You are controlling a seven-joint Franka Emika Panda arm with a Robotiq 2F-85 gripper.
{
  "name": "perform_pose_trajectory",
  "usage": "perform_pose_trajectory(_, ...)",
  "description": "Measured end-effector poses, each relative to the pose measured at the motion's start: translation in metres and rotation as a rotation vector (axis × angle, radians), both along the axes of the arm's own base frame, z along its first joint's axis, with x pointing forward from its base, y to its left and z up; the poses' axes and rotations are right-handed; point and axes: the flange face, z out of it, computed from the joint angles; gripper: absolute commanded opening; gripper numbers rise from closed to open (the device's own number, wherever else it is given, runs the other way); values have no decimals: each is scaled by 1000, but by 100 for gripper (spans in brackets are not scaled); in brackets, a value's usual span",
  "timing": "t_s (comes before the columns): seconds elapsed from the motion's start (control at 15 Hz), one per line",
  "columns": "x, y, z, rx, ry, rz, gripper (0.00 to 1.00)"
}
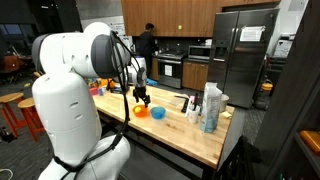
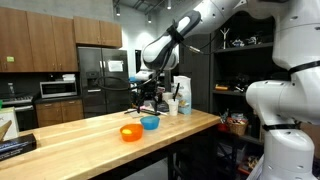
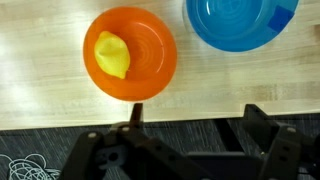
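My gripper should grab the orange bowl's rim (image 1: 143,116) (image 3: 164,84), on the part that faces the near edge of the countertop and the blue bowl.
My gripper (image 3: 195,125) is open and empty. It hangs above the wooden countertop (image 3: 40,90), over its edge. An orange bowl (image 3: 130,55) holds a yellow object (image 3: 112,54) and lies just ahead of my left finger. A blue bowl (image 3: 238,22) sits beside it, to the upper right. In both exterior views the gripper (image 1: 143,96) (image 2: 150,100) hovers a little above the orange bowl (image 1: 141,112) (image 2: 131,132) and the blue bowl (image 1: 158,113) (image 2: 150,123).
Several bottles and containers (image 1: 210,105) (image 2: 180,97) stand at one end of the countertop. A steel fridge (image 1: 240,55) and a person (image 1: 146,42) are in the kitchen behind. Orange stools (image 1: 15,110) stand by the robot base.
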Motion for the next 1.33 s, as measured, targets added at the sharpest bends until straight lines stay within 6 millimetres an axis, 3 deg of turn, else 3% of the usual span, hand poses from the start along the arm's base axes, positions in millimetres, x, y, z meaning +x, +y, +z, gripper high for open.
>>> perform_pose_trajectory(0.53, -13, 3, -24, 16, 52, -10, 100)
perform_pose_trajectory(0.93, -17, 4, -27, 17, 57, -13, 100)
perform_pose_trajectory(1.33, -31, 30, -35, 158, 57, -142, 100)
